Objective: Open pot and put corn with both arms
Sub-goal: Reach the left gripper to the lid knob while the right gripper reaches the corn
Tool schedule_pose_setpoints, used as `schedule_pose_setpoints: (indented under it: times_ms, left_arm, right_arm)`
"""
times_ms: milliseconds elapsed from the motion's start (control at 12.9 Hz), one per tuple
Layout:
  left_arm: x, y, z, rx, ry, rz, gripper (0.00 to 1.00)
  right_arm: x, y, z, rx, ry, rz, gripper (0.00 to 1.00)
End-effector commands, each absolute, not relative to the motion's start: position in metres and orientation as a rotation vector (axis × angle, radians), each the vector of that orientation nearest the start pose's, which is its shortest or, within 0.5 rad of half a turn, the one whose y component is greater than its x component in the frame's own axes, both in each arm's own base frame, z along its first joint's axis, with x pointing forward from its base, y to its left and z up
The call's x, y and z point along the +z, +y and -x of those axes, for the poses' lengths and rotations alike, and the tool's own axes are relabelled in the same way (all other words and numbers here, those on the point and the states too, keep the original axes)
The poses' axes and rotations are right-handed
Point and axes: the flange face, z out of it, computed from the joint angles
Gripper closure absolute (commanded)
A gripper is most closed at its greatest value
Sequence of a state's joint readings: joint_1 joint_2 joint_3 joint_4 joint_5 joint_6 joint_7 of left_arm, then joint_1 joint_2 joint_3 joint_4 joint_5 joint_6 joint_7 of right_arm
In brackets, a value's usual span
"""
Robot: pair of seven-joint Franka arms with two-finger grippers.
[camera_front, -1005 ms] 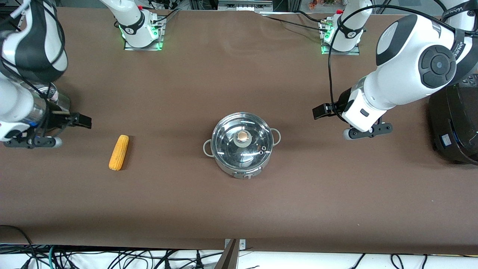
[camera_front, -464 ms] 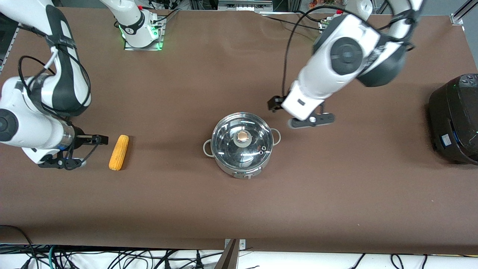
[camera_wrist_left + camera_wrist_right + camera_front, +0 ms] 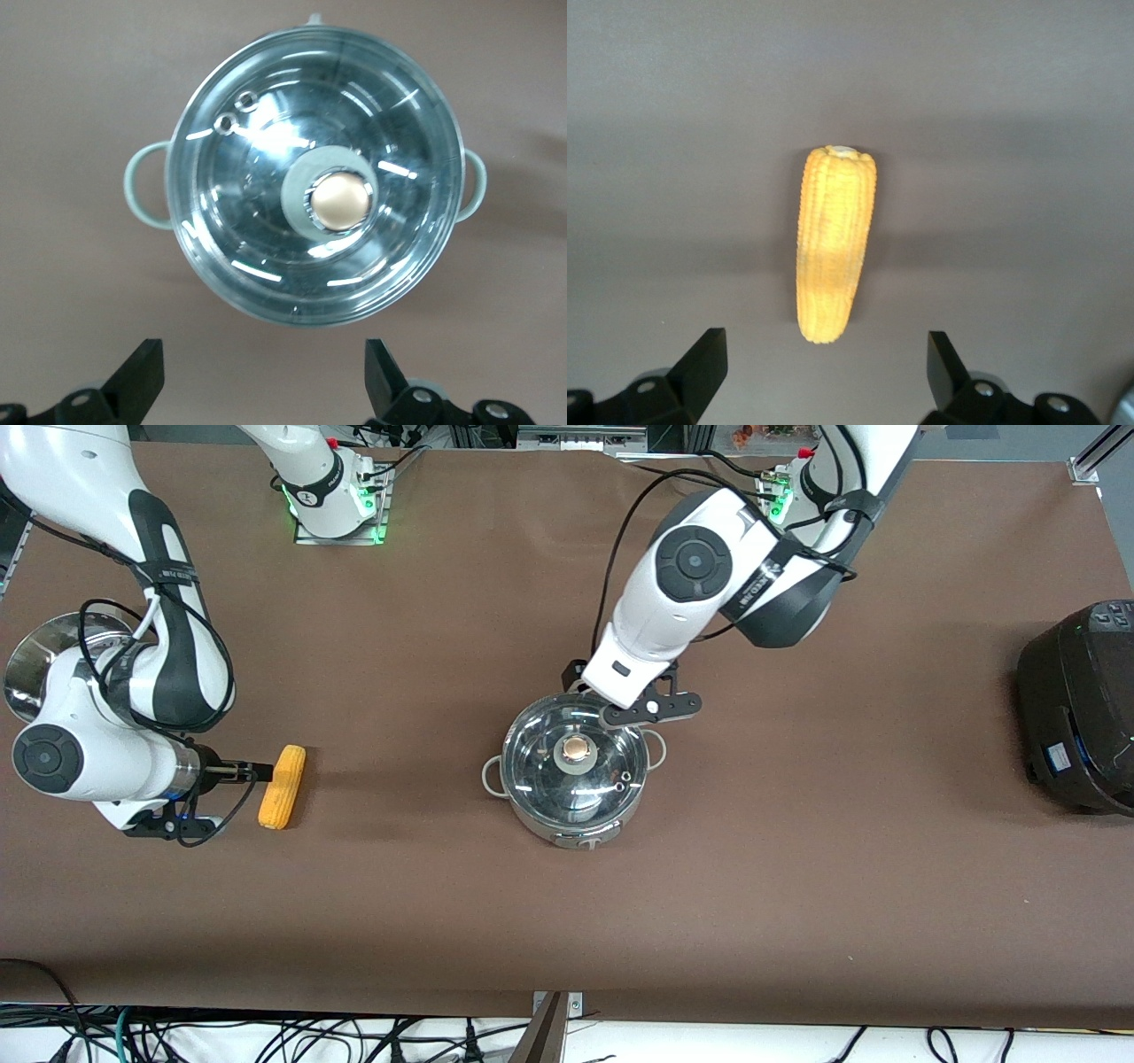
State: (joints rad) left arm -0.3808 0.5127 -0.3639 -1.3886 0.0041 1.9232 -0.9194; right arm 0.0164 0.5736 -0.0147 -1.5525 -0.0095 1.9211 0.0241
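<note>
I should close my right gripper around the middle of the corn [image 3: 282, 788] [image 3: 834, 248], about midway between its white cut end and its narrow end.
The steel pot [image 3: 574, 779] stands mid-table with its glass lid [image 3: 540, 762] on and the tan knob [image 3: 577, 749] at the centre. My left gripper [image 3: 576, 677] hovers open and empty over the table just past the pot's rim on the bases' side. In the left wrist view the pot [image 3: 266, 266] and knob [image 3: 339, 198] lie ahead of the open left gripper [image 3: 261, 381]. The corn [image 3: 282, 786] lies on the table toward the right arm's end. My right gripper [image 3: 260, 772] is open beside it. In the right wrist view the corn [image 3: 833, 257] lies just ahead of the right gripper [image 3: 824, 367].
A large black cooker [image 3: 1076, 708] stands at the left arm's end of the table. A shiny steel bowl [image 3: 31, 664] shows partly under the right arm at the table's other end.
The left arm has swung from near the cooker to the pot's rim. The right gripper has moved toward the corn and now sits right beside it. Pot and corn have not moved.
</note>
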Motion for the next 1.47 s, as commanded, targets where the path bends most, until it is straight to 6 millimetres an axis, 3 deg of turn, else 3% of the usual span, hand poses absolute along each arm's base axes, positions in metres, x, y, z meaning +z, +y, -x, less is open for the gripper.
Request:
schedule_pose_setpoints:
  times_ms: [0,309,851,1237,1392]
  left_arm:
    - [0.430,-0.461,-0.566,0.061,-0.362,3.257,0.00]
    - [0.417,-0.462,-0.582,-0.025,-0.352,3.229,0.00]
    - [0.405,-0.465,-0.601,-0.107,-0.423,3.212,0.00]
    - [0.357,-0.486,-0.595,-0.069,-0.470,3.209,0.00]
    - [0.350,-0.489,-0.596,-0.070,-0.480,3.214,0.00]
  right_arm:
    - [0.282,-0.005,-0.685,0.291,0.054,3.120,0.00]
    - [0.250,-0.004,-0.685,0.324,0.059,3.118,0.00]
    - [0.224,0.003,-0.688,0.296,0.040,3.131,0.00]
    - [0.211,0.004,-0.683,0.334,0.042,3.123,0.00]
    - [0.205,0.004,-0.683,0.344,0.042,3.122,0.00]
